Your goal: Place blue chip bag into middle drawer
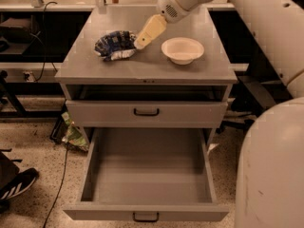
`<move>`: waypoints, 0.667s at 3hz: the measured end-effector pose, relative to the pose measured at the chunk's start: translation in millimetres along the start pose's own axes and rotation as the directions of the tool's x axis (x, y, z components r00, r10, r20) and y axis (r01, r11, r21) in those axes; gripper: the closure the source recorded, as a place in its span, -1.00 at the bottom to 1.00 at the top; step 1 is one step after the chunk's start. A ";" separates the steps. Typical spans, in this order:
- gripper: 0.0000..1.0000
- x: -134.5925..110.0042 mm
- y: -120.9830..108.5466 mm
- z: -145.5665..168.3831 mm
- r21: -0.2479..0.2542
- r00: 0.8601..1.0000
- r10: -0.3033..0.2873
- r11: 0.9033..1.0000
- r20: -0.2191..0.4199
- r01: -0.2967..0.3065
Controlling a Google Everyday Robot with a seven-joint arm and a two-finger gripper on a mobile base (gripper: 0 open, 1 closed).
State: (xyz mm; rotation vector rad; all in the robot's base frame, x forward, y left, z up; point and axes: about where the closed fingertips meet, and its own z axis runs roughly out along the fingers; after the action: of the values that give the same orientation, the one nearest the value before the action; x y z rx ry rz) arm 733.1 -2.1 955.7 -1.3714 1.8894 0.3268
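I will close my gripper on the end of the blue chip bag [129, 41] that faces the white bowl.
The blue chip bag [115, 45] lies crumpled on the left part of the grey cabinet top [142, 68]. My gripper [140, 42] comes down from the upper right on a white arm. Its cream tip is right at the bag's right edge, low over the top; I cannot tell whether it touches. The middle drawer [149, 170] is pulled far out at the bottom, a deep grey box with nothing in it and a black handle [146, 217] on its front.
A white bowl [183, 50] stands right of the gripper. A shallower drawer [146, 112] above is slightly open. A green wrapper [72, 135] and a shoe [16, 184] lie on the floor at left. My white body [275, 165] fills the right side.
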 end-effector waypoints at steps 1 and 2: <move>-1.00 -4.7 -3.4 35.4 -0.009 0.998 0.053 0.999 0.037 -0.053; -1.00 -12.3 -13.0 69.6 -0.009 0.991 0.102 0.995 0.085 -0.102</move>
State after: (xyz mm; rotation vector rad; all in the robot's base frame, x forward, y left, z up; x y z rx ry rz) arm 776.2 43.3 920.2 -1.2466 1.8926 0.4344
